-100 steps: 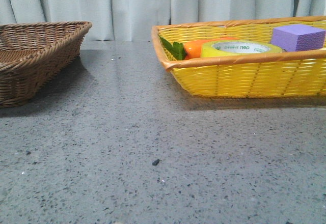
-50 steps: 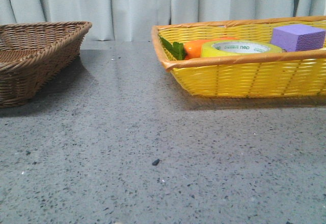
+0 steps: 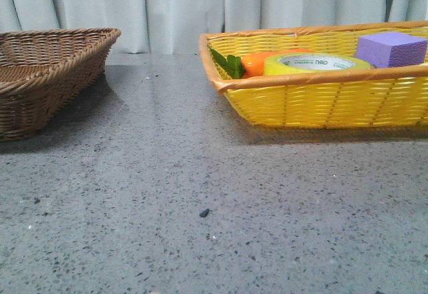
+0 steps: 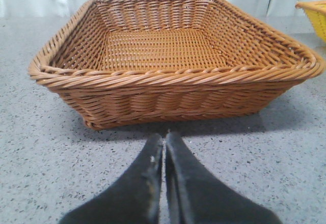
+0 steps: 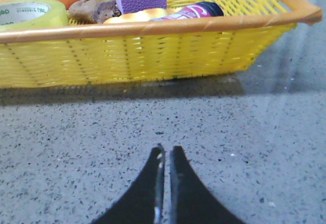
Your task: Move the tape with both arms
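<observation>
My right gripper needs to grip the side of the yellow-green tape roll (image 3: 273, 65) nearest the carrot's green leaves in the yellow basket.
The yellow-green tape roll (image 3: 315, 63) lies flat in the yellow basket (image 3: 321, 100) at the right; its white core with green lettering shows. It also shows in the right wrist view (image 5: 30, 14), behind the basket's near wall. My right gripper (image 5: 166, 150) is shut and empty, low over the grey table, a short way in front of the yellow basket (image 5: 153, 51). My left gripper (image 4: 164, 136) is shut and empty over the table, just in front of the empty brown wicker basket (image 4: 173, 76). Neither gripper shows in the front view.
The yellow basket also holds an orange carrot with green leaves (image 3: 257, 61), a purple foam block (image 3: 391, 48), a brown lump (image 5: 91, 9), a pale yellow item (image 5: 133, 15) and a pink-labelled tube (image 5: 191, 11). The brown basket (image 3: 47, 73) stands at the left. A small dark speck (image 3: 204, 212) lies on the table.
</observation>
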Controlling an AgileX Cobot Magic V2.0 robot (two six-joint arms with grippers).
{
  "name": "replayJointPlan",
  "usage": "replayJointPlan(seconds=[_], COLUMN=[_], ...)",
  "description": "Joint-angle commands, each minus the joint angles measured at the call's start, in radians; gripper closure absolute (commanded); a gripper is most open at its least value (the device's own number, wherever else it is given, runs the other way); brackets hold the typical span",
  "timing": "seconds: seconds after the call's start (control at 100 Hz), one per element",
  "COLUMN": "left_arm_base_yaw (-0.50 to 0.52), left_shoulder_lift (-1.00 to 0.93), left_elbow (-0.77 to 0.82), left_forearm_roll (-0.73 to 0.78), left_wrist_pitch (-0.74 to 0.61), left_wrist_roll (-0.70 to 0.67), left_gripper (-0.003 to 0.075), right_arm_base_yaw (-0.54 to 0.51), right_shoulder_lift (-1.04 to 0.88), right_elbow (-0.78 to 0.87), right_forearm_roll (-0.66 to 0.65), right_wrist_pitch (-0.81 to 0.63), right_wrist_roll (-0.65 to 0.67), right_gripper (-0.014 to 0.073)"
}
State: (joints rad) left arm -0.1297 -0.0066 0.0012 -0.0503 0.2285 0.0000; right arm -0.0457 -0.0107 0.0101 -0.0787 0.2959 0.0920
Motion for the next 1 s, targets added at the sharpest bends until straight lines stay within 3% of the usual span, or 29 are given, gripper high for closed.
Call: replayJointPlan(seconds=[0.0, 0.57, 0.99], left_arm_base_yaw=[0.000, 0.000, 0.000], left_shoulder_lift=[-0.029, -0.029, 0.012], left_elbow=[0.011, 0.011, -0.044], left_forearm_roll=[-0.010, 0.013, 0.007], left_wrist_pitch=[-0.085, -0.163, -0.193], left_wrist_roll=[-0.013, 0.000, 0.000], left_gripper=[0.0741, 0.0741, 0.0741], right_arm_base_yaw=[-0.006, -0.006, -0.004], right_shoulder_lift=[-0.021, -0.021, 0.011], right_elbow=[0.021, 0.021, -0.053], right_forearm_roll=[-0.007, -0.007, -0.005], right_wrist_pitch=[-0.100, -0.296, -0.256], right_wrist_roll=[-0.005, -0.005, -0.005], right_gripper=[0.0660, 0.0660, 0.0660])
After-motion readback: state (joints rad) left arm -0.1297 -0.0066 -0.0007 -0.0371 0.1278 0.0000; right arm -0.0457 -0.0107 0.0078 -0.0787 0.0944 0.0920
